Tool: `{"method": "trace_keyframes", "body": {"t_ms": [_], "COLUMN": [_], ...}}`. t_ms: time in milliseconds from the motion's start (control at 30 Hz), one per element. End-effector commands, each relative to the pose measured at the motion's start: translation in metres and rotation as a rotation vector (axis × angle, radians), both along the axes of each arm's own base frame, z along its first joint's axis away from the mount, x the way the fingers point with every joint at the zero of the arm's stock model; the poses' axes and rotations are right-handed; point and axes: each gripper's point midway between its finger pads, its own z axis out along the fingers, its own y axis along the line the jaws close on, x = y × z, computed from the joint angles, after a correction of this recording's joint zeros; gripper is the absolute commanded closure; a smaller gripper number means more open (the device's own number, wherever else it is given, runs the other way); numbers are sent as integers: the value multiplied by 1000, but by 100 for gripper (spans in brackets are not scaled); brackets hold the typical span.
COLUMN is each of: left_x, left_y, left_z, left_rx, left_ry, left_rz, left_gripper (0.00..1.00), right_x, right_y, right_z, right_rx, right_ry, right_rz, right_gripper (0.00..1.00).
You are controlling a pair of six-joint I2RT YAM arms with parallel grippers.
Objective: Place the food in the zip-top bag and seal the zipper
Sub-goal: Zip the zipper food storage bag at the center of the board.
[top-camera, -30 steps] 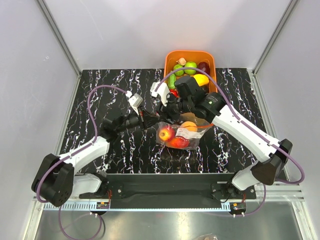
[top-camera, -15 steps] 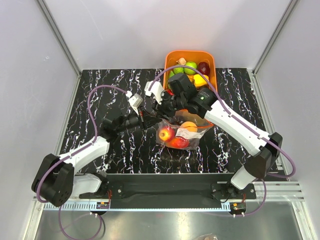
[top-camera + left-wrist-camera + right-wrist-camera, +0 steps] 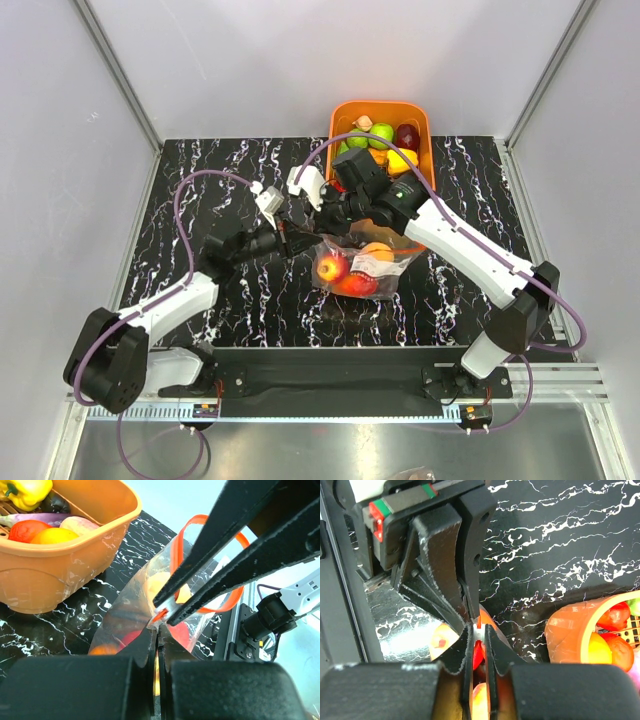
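My left gripper pinches the bag's corner short of the red-orange zipper; it should open and take the zipper's end (image 3: 160,614) before the white end piece slides.
The zip-top bag (image 3: 362,268) lies mid-table with food inside: a red-yellow apple (image 3: 332,267), an orange (image 3: 377,252) and a red piece (image 3: 358,286). My left gripper (image 3: 300,240) is shut on the bag's left corner (image 3: 150,625). My right gripper (image 3: 318,228) meets it from the right, tip to tip. In the right wrist view the right gripper (image 3: 478,630) is shut on the white end piece of the zipper (image 3: 182,535). That red-orange strip bows open in a loop above the bag's mouth.
An orange basket (image 3: 420,118) at the back right holds several more toy fruits and vegetables, and its wall (image 3: 65,575) stands close beside the bag. Grey walls enclose the black marble table on three sides.
My right gripper has moved left to the bag's corner and closed on the zipper's white end piece. The left gripper and the bag have stayed put.
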Motion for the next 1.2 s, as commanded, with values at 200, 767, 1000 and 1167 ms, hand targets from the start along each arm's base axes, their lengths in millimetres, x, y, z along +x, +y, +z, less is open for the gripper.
{"method": "trace_keyframes", "body": {"t_ms": [200, 767, 1000, 1167], "left_x": [26, 14, 10, 7], "left_y": [24, 28, 26, 24], "left_z": [18, 27, 31, 38], "left_rx": [-78, -135, -138, -149], "left_ry": [-16, -45, -69, -96], "left_rz": [112, 45, 23, 6], "left_gripper": [100, 65, 53, 50], "right_x": [6, 17, 17, 11], "right_y": [-9, -12, -4, -3], "right_z": [6, 13, 29, 29], "right_rx": [-29, -10, 11, -7], "right_ry": [-11, -6, -1, 23], "right_rz": [-51, -94, -55, -21], "right_gripper": [100, 100, 99, 99]}}
